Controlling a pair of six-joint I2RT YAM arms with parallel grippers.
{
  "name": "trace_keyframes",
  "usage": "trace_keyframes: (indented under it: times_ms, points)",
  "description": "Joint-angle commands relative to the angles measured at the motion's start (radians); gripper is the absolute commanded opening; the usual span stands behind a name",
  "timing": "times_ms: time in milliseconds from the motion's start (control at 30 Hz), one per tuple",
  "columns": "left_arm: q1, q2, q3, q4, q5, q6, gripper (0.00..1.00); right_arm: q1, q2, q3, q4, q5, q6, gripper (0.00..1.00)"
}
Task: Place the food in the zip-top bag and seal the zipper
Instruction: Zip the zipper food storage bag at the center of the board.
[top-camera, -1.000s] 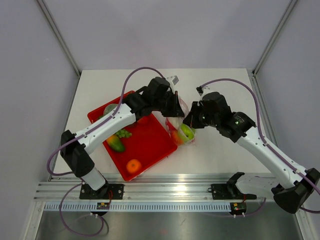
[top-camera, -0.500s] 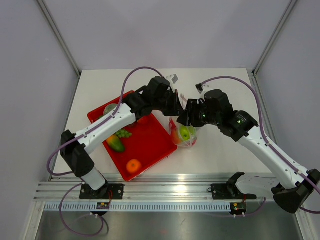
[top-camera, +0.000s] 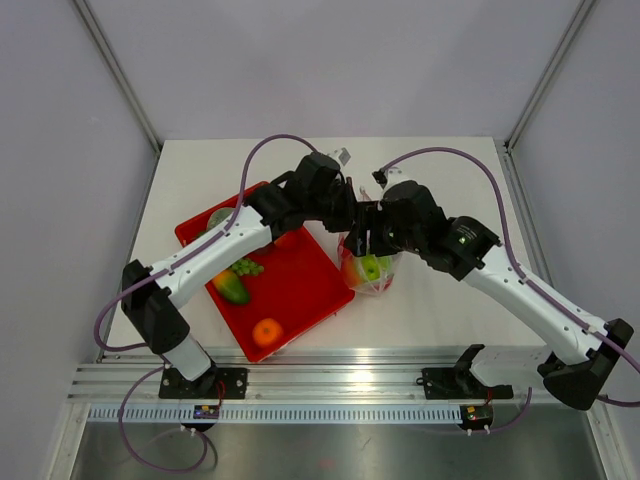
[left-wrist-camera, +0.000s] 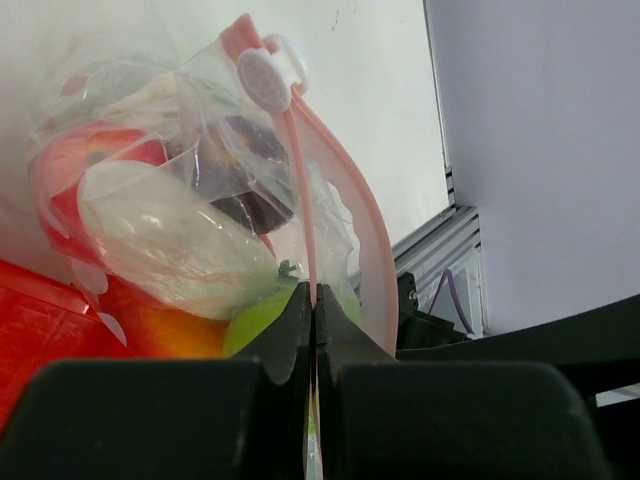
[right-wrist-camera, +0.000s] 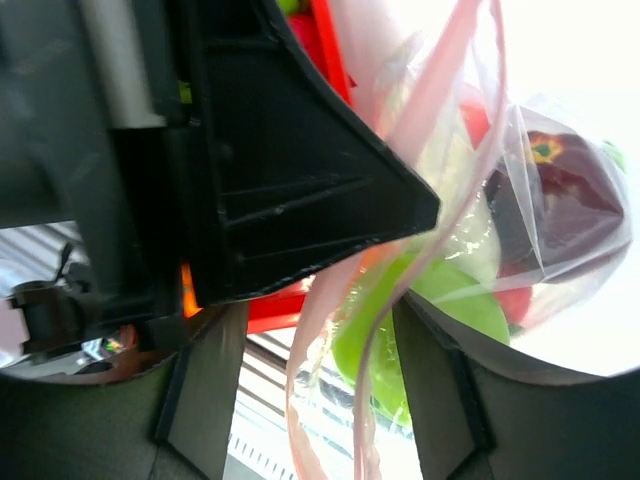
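My left gripper is holding the middle of the zipper, away from its white slider, so it should open and grip the zipper's slider end (left-wrist-camera: 272, 75) while my right gripper steadies the opening of the bag.
The zip-top bag (top-camera: 368, 272) hangs just right of the red tray (top-camera: 300, 290), holding food: a green apple (top-camera: 374, 266), red pieces and a dark purple fruit (right-wrist-camera: 560, 190). My left gripper (left-wrist-camera: 313, 295) is shut on the pinkish zipper (left-wrist-camera: 300, 170) at the bag's top edge, below its white slider (left-wrist-camera: 265, 72). The right gripper (right-wrist-camera: 320, 330) stands open at the bag's mouth, its fingers on either side of the two parted zipper strips (right-wrist-camera: 330, 300) and touching neither. More food lies on the tray: an orange (top-camera: 266, 331), a green-orange fruit (top-camera: 232, 287) and grapes (top-camera: 247, 267).
A round green item (top-camera: 219, 217) sits at the tray's far corner, partly under the left arm. The left gripper's black body (right-wrist-camera: 300, 200) is close against the right gripper's left finger. White table surface (top-camera: 450, 310) extends right of the bag.
The right gripper opened. It then moved up and left to the bag's mouth. The left gripper kept its hold.
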Motion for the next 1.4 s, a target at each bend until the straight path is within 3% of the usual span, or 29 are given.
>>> trace_keyframes:
  times_ms: [0, 200, 300, 333, 433, 467, 567, 667, 700, 767, 800, 867, 1033, 1200, 1367]
  points:
    - [-0.002, 0.004, 0.059, 0.006, -0.050, -0.040, 0.00, 0.027, 0.013, 0.047, -0.049, 0.146, -0.023, 0.65]
    - [-0.002, 0.010, 0.085, -0.039, -0.079, -0.069, 0.00, 0.057, 0.066, 0.086, -0.116, 0.217, -0.031, 0.58]
    - [-0.002, 0.011, 0.099, -0.049, -0.077, -0.073, 0.00, 0.057, 0.063, 0.086, -0.104, 0.237, -0.026, 0.45]
    - [-0.002, 0.011, 0.100, -0.055, -0.082, -0.074, 0.00, 0.058, 0.056, 0.082, -0.099, 0.242, -0.023, 0.34]
    - [-0.002, 0.012, 0.105, -0.068, -0.094, -0.077, 0.00, 0.057, 0.045, 0.076, -0.079, 0.245, -0.023, 0.20]
    - [-0.002, 0.013, 0.105, -0.068, -0.093, -0.077, 0.00, 0.058, 0.047, 0.078, -0.079, 0.243, -0.023, 0.11]
    - [-0.002, 0.012, 0.105, -0.062, -0.070, -0.062, 0.00, 0.058, 0.045, 0.075, -0.076, 0.240, -0.031, 0.00]
    - [0.008, 0.005, 0.102, -0.010, 0.037, 0.033, 0.20, 0.058, 0.028, 0.053, -0.056, 0.234, -0.046, 0.00]
    - [0.015, -0.002, 0.096, 0.013, 0.051, 0.044, 0.39, 0.058, 0.014, 0.046, -0.040, 0.220, -0.066, 0.00]
    - [0.048, -0.050, 0.055, 0.052, 0.076, 0.070, 0.60, 0.057, 0.005, 0.033, -0.029, 0.184, -0.094, 0.00]
    - [0.065, -0.068, 0.039, 0.088, 0.082, 0.073, 0.79, 0.057, -0.001, 0.032, -0.024, 0.176, -0.121, 0.00]
    - [0.152, -0.149, -0.017, 0.146, 0.126, 0.101, 0.91, 0.051, -0.028, 0.011, -0.014, 0.164, -0.175, 0.00]
    - [0.220, -0.217, -0.042, 0.155, 0.113, 0.168, 0.91, 0.038, -0.096, -0.065, 0.055, 0.130, -0.285, 0.00]
    - [0.249, -0.286, -0.122, 0.222, 0.081, 0.292, 0.88, 0.017, -0.300, -0.265, 0.298, 0.047, -0.552, 0.00]
    - [0.262, -0.369, -0.252, 0.366, 0.246, 0.680, 0.88, -0.139, -0.375, -0.293, 0.335, -0.179, -0.660, 0.00]
